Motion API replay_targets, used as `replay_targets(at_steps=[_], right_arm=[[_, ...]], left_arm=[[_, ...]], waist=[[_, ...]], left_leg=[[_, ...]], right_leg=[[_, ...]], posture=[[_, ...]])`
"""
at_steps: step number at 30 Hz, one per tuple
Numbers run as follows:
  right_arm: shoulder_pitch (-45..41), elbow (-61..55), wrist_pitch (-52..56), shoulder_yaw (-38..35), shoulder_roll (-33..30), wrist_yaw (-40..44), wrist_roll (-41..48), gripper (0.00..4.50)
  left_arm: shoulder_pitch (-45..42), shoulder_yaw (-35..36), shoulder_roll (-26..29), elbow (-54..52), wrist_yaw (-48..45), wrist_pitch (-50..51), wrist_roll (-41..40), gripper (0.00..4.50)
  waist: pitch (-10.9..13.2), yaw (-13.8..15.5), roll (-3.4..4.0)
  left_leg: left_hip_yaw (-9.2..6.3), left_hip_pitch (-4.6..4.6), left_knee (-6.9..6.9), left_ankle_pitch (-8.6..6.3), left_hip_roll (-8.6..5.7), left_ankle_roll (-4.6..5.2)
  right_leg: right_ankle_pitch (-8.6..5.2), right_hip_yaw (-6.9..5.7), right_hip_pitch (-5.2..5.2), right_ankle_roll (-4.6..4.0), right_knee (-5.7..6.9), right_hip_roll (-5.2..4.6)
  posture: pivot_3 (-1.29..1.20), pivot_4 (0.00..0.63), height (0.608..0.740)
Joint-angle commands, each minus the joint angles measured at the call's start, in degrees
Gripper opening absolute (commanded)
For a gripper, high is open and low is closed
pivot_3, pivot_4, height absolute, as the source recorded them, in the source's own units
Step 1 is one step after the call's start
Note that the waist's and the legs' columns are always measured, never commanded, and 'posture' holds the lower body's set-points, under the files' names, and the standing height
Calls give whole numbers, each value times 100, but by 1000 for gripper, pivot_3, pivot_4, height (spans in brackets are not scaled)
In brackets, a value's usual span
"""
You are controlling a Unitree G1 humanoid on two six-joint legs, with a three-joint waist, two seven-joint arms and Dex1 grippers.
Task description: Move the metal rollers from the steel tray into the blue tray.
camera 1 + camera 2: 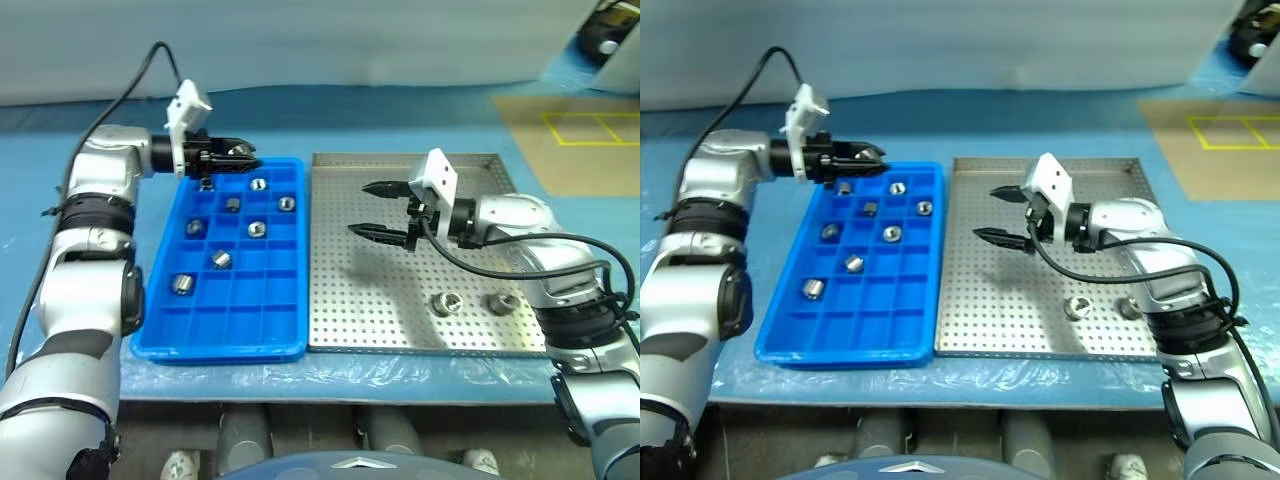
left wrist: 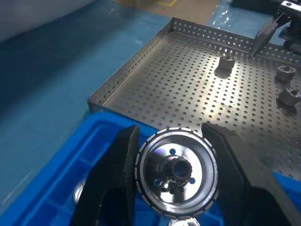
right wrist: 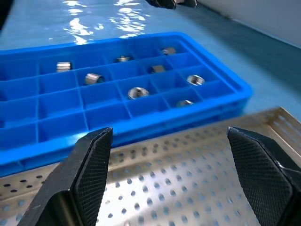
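Note:
The steel tray has a near roller, the one closer to the blue tray. Next, my right gripper needs to close on the round side of the near roller [image 1: 447,303].
My left gripper [image 1: 240,155] is shut on a shiny metal roller [image 2: 176,169], held above the far end of the blue tray [image 1: 220,350]. Several rollers lie in separate compartments there, one of them [image 1: 256,228] near the middle. To the right lies the steel tray [image 1: 400,330], with two rollers [image 1: 445,303] [image 1: 502,300] on its perforated floor near the front right. My right gripper [image 1: 360,208] hangs open and empty above the steel tray's left half, pointing toward the blue tray. In the right wrist view its fingers [image 3: 94,155] frame the steel tray's perforated floor.
Both trays rest side by side on a table under blue plastic sheeting [image 1: 400,120]. A brown mat with yellow lines [image 1: 590,130] lies at the far right. A black cable [image 1: 130,85] loops up from my left arm.

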Motion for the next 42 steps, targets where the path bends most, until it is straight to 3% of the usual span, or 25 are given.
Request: replay_targets(at_steps=[1, 6, 13, 18, 36, 42], right_arm=[[-410, 419, -415, 225, 272, 462, -148, 4020], [-700, 905, -707, 477, 692, 860, -329, 4020], [-857, 1244, -915, 505, 969, 1082, -507, 4020], [-740, 1131, -878, 435, 923, 1090, -552, 4020], [-529, 911, -783, 312, 800, 861, -553, 4020], [-536, 904, -783, 296, 806, 830, -553, 4020]], left_arm=[[991, 368, 613, -2068, 117, 1324, -692, 1879], [2696, 941, 1165, -4383, 417, 2740, -1725, 1879], [4260, 965, 1000, -5865, 1117, 2833, -2292, 1879], [4664, 585, 925, -6002, 1432, 2679, -2330, 1879], [5565, -58, 1672, -5545, 1308, 1918, -2063, 1879], [5383, -253, 1617, -5148, 1527, 1526, -1783, 3820]], waist=[[0, 127, -2], [1, 343, -5], [1, 465, -5], [0, 437, -5], [-2, 412, -4], [-12, 419, 11]], left_leg=[[0, -5, 0, 3, 6, -6], [-27, -56, 8, 23, 22, -43], [-41, -52, 6, 62, 79, -143], [-61, -45, -3, 85, 86, -169], [-92, -43, -5, 103, 86, -190], [-93, -38, -5, 105, 84, -193]], right_leg=[[0, -6, -11, 0, 3, 4], [0, -58, -47, 0, 23, 15], [-3, -124, -41, 1, 82, 19], [-3, -131, -40, 1, 96, 28], [-3, -133, -39, 1, 90, 47], [-3, -132, -34, 1, 93, 47]], posture=[[49, 150, 740], [131, 150, 740], [149, 150, 740], [117, 150, 740], [81, 150, 740], [77, 150, 740]])
